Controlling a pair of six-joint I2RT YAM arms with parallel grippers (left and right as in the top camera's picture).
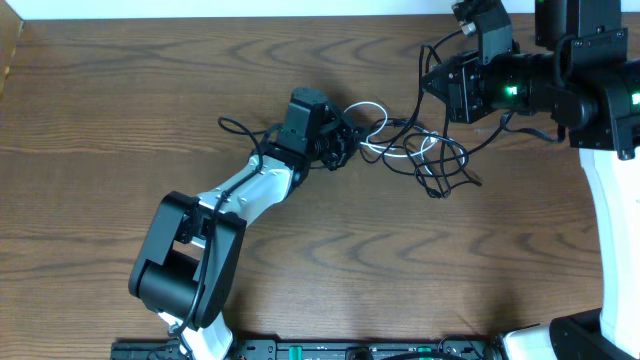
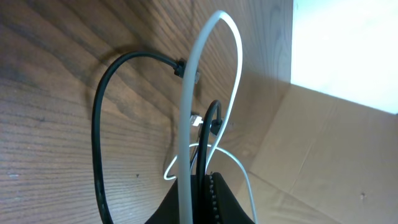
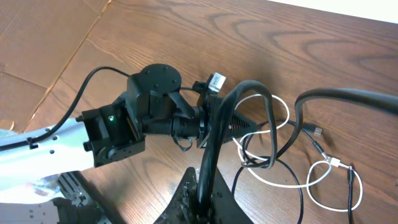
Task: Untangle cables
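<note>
Next, I open my left gripper, as it holds a piece of black cable along with the white cable, then take the white cable alone (image 2: 185,124) and pull it away.
The cables lie tangled at the table's middle right: a thin white cable (image 1: 402,153) and a thin black cable (image 1: 452,166) looped through each other. My left gripper (image 1: 345,140) sits at the tangle's left side. It is shut on a white strand (image 2: 211,62), which rises from its jaws (image 2: 202,183). My right gripper (image 1: 428,80) hovers above the tangle's far side, shut (image 3: 208,180) on a black cable (image 3: 249,90) that arches up out of the pile. Small plug ends (image 3: 333,163) rest on the wood.
Brown cardboard (image 3: 37,43) lies beyond the left side of the wooden table (image 1: 120,120). The left arm's white link (image 1: 245,190) and black base (image 1: 185,265) fill the front left. The right arm's body (image 1: 590,90) stands at the far right.
</note>
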